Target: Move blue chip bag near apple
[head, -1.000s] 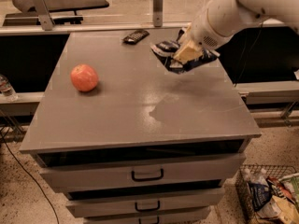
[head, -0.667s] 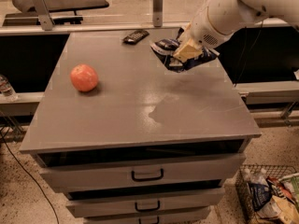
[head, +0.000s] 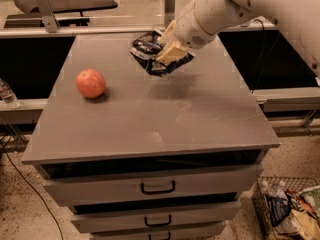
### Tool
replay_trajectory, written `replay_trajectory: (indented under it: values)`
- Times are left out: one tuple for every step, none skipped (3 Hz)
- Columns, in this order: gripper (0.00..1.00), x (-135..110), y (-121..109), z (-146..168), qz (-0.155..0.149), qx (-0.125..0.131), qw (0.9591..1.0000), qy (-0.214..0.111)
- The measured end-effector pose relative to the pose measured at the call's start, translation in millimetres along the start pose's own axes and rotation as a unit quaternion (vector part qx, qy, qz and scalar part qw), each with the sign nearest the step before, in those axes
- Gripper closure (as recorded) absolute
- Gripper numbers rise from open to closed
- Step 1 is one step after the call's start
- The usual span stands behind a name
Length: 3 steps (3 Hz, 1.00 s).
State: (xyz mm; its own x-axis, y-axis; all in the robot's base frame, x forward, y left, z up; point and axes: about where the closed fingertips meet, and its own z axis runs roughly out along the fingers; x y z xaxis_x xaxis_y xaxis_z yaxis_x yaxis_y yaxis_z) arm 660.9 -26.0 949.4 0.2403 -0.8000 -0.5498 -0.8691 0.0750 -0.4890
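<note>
I will let go of the blue chip bag, now hanging above the cabinet top's back middle, with my gripper close against the apple (head: 118, 76), on the apple's side that faces the middle of the cabinet top.
The blue chip bag (head: 150, 54), crinkly dark navy with white patches, hangs in my gripper (head: 167, 56) a little above the back middle of the grey cabinet top (head: 150, 119). The gripper is shut on the bag's right side, and its cream fingers (head: 172, 49) cover part of the bag. The apple (head: 91, 83), round and red-orange, sits on the left side of the top, to the left of the bag and a little nearer the front. A clear gap of bare surface lies between them.
The cabinet has drawers with dark handles (head: 157, 187) on its front. A wire basket (head: 290, 211) of multicoloured snack packets stands on the floor at the lower right. A small bottle (head: 7, 94) stands on a ledge at the left.
My gripper has carried the blue chip bag to the left, from the back right of the top towards the back middle, closer to the apple. The apple has not moved.
</note>
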Motion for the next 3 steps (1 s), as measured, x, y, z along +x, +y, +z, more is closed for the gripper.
replay_trajectory:
  values:
    - [1.0,-33,-2,32,-0.06,-0.052,0.9951,-0.059]
    - [1.0,-55,9,53,-0.122,-0.116,0.9802,-0.105]
    - [1.0,-55,18,66,-0.158,-0.154,0.9681,-0.118]
